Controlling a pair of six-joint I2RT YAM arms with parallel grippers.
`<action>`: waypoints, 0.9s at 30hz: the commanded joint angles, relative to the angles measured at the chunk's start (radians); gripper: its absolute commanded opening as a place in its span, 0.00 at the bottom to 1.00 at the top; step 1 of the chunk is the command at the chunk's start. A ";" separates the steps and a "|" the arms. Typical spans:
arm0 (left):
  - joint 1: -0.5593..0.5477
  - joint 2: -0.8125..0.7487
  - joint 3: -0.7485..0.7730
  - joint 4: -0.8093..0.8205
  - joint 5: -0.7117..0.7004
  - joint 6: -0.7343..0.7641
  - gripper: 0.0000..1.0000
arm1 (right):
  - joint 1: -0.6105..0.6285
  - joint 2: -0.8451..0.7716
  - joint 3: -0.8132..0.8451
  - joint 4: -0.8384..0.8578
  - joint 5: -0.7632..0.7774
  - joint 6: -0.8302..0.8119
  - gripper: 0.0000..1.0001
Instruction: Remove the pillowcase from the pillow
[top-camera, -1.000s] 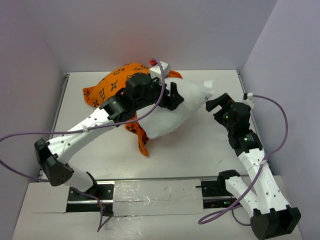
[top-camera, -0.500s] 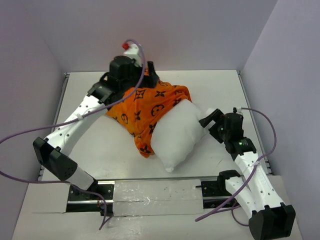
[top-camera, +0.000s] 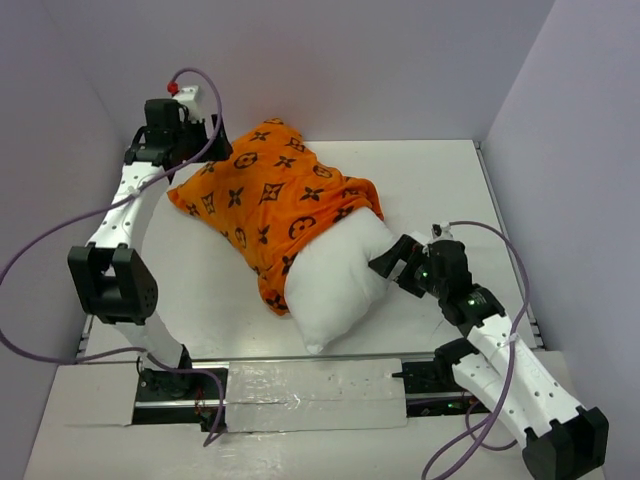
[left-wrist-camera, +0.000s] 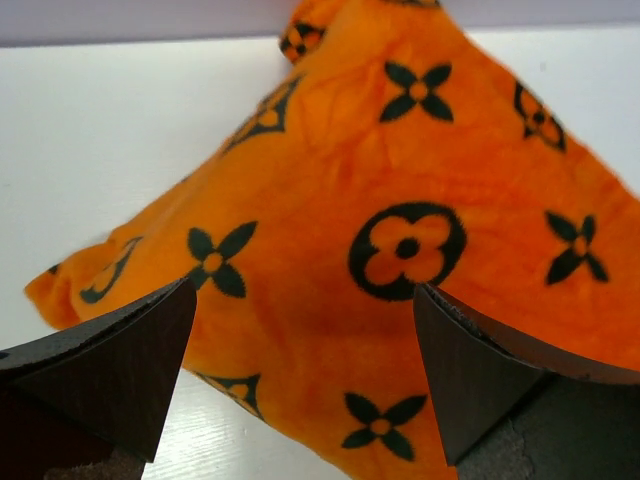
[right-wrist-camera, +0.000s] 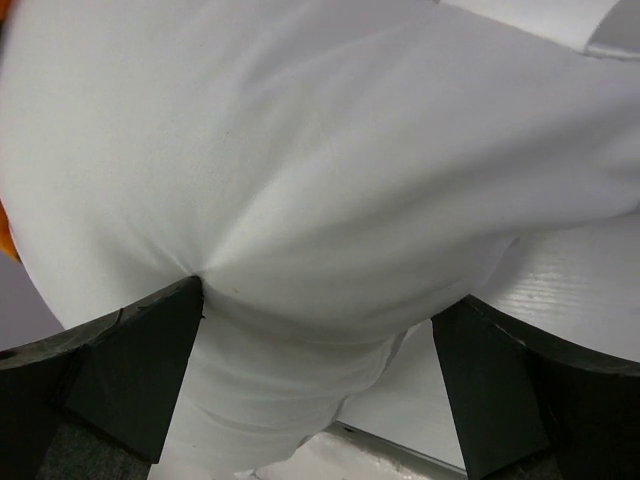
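Observation:
Next, my left gripper moves next to the orange pillowcase's near edge (top-camera: 233, 239) beside the round flower pattern and closes there, because the pillowcase has to come off.
The orange pillowcase (top-camera: 265, 195) with dark brown motifs lies spread across the far left of the table. Its near end still covers the far end of the white pillow (top-camera: 335, 275), which sticks out toward the front. My left gripper (top-camera: 200, 150) is at the pillowcase's far left corner. In the left wrist view the left gripper (left-wrist-camera: 304, 288) is open, with the pillowcase (left-wrist-camera: 400, 200) just ahead of and between the jaws. My right gripper (top-camera: 390, 265) is at the pillow's right side. In the right wrist view it (right-wrist-camera: 318, 295) is open wide, with the pillow (right-wrist-camera: 300, 150) bulging between the jaws and dimpled at the left finger (right-wrist-camera: 150, 350).
Lilac walls close the table at the back, left and right. A metal rail (top-camera: 300, 380) with the arm bases runs along the near edge. Purple cables loop off both arms.
My left arm swung left and back, its gripper moving open and empty toward the far left corner. About as much white pillow shows now as before. The pillow and my right gripper shifted left and nearer.

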 joint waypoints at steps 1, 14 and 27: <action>-0.003 0.035 -0.009 -0.008 0.173 0.145 0.99 | 0.020 -0.006 0.091 -0.123 0.075 -0.024 1.00; -0.001 0.107 -0.112 0.064 0.303 0.126 0.99 | 0.333 0.049 0.304 -0.251 0.218 -0.123 1.00; -0.001 0.101 -0.135 0.121 0.326 0.064 0.99 | 0.489 0.743 0.544 -0.065 0.382 -0.330 0.94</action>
